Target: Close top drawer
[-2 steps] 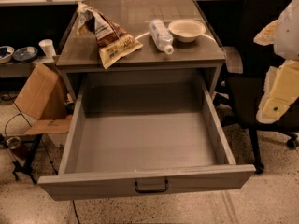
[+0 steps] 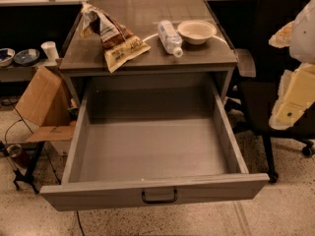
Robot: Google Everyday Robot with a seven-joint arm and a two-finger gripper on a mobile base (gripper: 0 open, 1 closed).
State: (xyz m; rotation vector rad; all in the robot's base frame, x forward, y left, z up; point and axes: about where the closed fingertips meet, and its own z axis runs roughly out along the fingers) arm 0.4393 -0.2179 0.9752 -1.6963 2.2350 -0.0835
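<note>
The top drawer has a front panel (image 2: 220, 189). Next, I move my gripper there and close it between the dark handle and the corner on the chair side.
The top drawer (image 2: 152, 151) is pulled far out of the grey cabinet (image 2: 147, 58) toward the camera. It is a deep plain grey box and it is empty. A small dark handle (image 2: 159, 196) sits in the middle of its front panel. My gripper (image 2: 291, 104), a cream and white shape, hangs at the right edge of the view. It is to the right of the drawer's right wall, above it and apart from it. The lower drawer fronts are hidden under the open drawer.
On the cabinet top lie a snack bag (image 2: 114, 39), a plastic bottle (image 2: 170, 37) on its side and a pale bowl (image 2: 196, 31). A black office chair (image 2: 275, 82) stands right of the cabinet. A cardboard box (image 2: 42, 100) and cables sit on the left.
</note>
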